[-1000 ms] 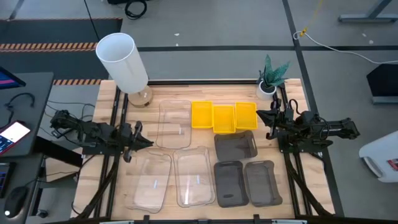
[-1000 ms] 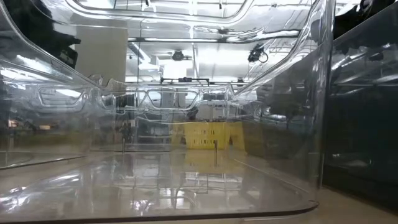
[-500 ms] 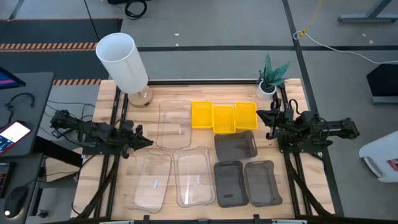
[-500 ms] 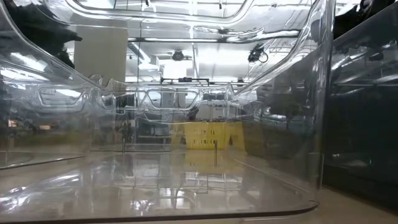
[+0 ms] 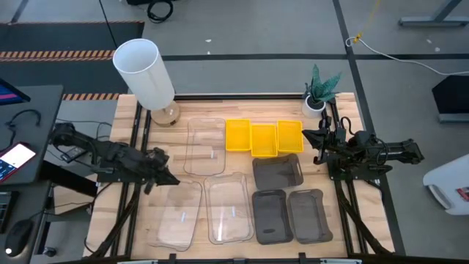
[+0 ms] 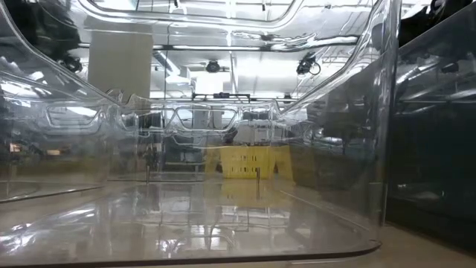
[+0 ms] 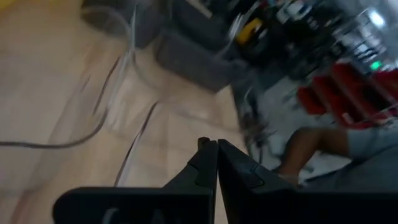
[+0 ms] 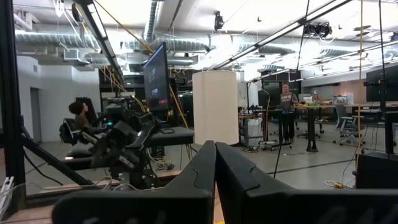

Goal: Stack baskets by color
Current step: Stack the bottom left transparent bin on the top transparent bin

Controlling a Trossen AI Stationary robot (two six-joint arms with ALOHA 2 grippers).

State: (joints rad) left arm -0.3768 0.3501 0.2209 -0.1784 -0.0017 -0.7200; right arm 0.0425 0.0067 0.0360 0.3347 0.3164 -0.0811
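Note:
The near outer clear basket's far edge (image 5: 183, 182), the short one toward the tall white cylinder, should be grabbed next by my left gripper, as I expect.
Three clear baskets (image 5: 207, 145) (image 5: 178, 213) (image 5: 229, 207) rest flat on the wooden table's left half. Three yellow baskets (image 5: 264, 139) sit side by side at the far middle, and three dark grey baskets (image 5: 278, 171) (image 5: 270, 215) (image 5: 308, 215) lie to the right. My left gripper (image 5: 168, 178) is shut and hovers by the far left corner of the near left clear basket, holding nothing; its shut fingers (image 7: 208, 163) show in the left wrist view. My right gripper (image 5: 306, 136) is shut and waits beside the rightmost yellow basket.
A tall white cylinder (image 5: 144, 72) stands at the far left corner and a small potted plant (image 5: 319, 92) at the far right. The low view looks through a clear basket's wall (image 6: 349, 112) toward the yellow baskets (image 6: 245, 162). A person (image 7: 323, 146) shows beyond the table.
My left gripper has swung out toward the table's near edge, over to the near left clear basket's far corner, and has rolled about its own axis. The baskets have not moved.

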